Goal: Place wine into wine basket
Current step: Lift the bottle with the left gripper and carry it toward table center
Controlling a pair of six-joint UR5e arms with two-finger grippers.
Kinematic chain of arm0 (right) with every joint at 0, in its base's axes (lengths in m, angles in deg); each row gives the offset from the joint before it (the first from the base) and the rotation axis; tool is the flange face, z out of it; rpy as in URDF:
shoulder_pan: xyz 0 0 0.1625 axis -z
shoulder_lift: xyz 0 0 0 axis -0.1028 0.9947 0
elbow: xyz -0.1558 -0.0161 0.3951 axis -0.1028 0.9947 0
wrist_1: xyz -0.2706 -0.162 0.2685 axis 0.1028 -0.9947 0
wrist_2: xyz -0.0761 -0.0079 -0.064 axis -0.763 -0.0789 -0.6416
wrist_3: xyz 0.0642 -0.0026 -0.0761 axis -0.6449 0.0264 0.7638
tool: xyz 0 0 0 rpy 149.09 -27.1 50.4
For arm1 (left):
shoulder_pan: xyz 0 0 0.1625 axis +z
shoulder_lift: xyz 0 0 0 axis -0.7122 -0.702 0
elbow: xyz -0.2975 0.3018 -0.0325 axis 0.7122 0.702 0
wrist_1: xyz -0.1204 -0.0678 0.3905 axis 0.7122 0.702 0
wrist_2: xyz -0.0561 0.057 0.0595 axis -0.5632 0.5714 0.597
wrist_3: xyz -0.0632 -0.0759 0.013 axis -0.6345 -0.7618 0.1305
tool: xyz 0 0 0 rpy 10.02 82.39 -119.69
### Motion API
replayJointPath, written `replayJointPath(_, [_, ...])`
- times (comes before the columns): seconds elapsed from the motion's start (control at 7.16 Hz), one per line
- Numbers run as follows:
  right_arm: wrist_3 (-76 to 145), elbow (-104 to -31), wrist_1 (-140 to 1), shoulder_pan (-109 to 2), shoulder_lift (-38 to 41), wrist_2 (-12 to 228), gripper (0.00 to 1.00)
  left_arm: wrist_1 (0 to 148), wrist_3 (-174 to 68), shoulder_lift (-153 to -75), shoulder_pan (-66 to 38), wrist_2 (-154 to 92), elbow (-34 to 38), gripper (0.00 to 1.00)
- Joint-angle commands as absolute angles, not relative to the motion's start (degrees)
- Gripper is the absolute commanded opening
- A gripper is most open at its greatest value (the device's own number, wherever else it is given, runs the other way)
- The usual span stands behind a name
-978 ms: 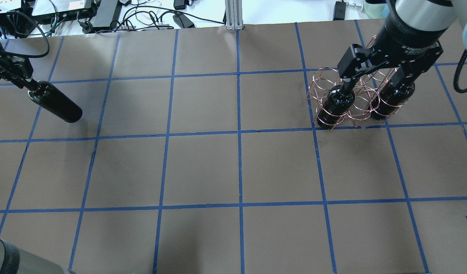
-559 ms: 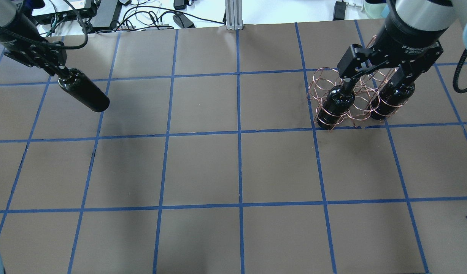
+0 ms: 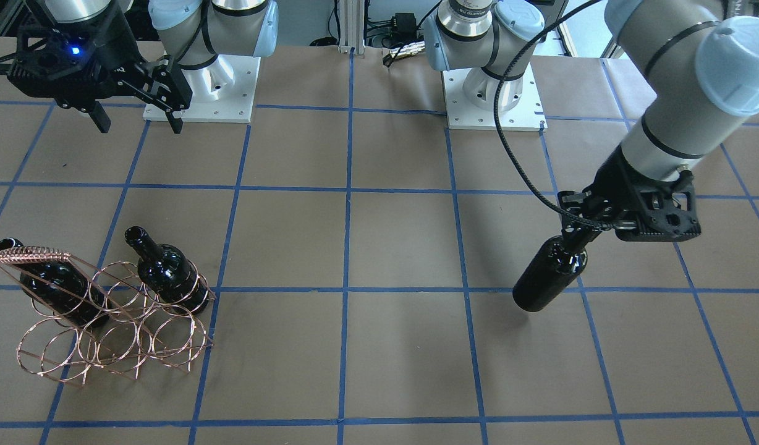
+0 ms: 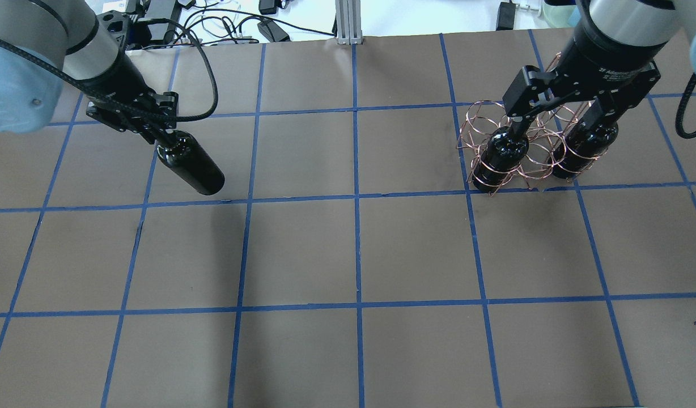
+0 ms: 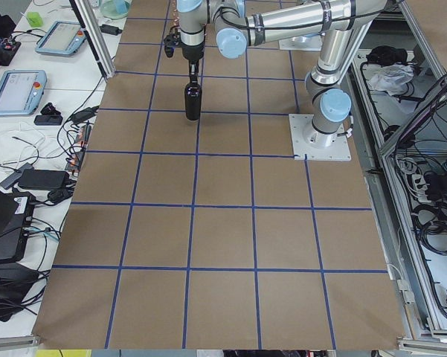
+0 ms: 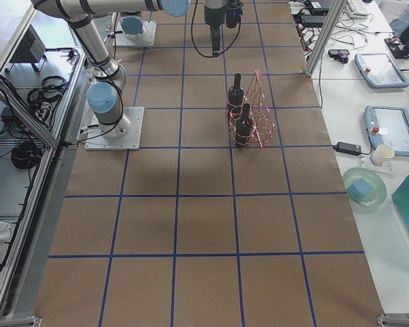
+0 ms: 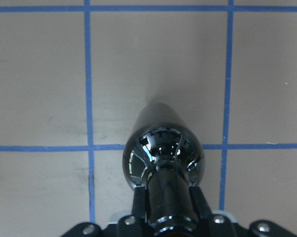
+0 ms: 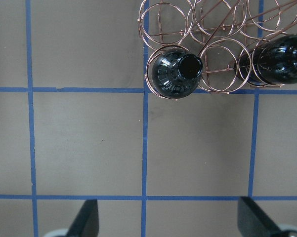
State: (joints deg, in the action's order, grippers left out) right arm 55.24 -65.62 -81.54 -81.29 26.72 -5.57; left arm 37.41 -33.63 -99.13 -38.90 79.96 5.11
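Note:
The robot's left gripper should set the wine bottle down upright beside the blue tape line running to the metal post [image 3: 407, 212].
My left gripper [image 4: 165, 133] is shut on the neck of a near-black wine bottle [image 4: 192, 165] and holds it hanging above the table's left part. The left wrist view looks down on the bottle's shoulder [image 7: 163, 153]. It also shows in the front view [image 3: 549, 275]. The copper wire wine basket [image 4: 532, 165] stands at the far right; its wrapped handle [image 3: 33, 253] shows in the front view. Two look-alike bottles [image 4: 501, 153] [image 4: 586, 144] stand upright in its near-row rings. My right gripper [image 4: 555, 122] is open and empty above the basket, well over the bottle tops [image 8: 175, 74].
The table is brown paper with a blue tape grid [image 4: 356, 198]. Cables and boxes [image 4: 155, 22] lie beyond the far edge, and a metal post [image 4: 348, 22] stands at its middle. The arm bases [image 3: 200, 86] [image 3: 494, 93] sit on the robot's side.
My left arm has carried the bottle from the far left edge rightward, by about one grid square. The right arm and the basket have not moved.

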Motion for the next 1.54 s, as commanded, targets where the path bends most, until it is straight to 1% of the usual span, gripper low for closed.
replayJointPath(0.0, [55.2,-65.6,-81.5,-81.3,26.7,-5.6,1.0,37.1,-39.8,-97.2,-46.1,80.2,7.9,0.0])
replayJointPath(0.7, [55.2,-65.6,-81.5,-81.3,26.7,-5.6,1.0,37.2,-46.8,-92.8,-57.0,80.0,15.6,0.0])
replayJointPath(1.4, [55.2,-65.7,-81.5,-81.3,26.8,-5.6,1.0,38.1,-46.6,-92.4,-58.5,80.3,17.3,0.0])
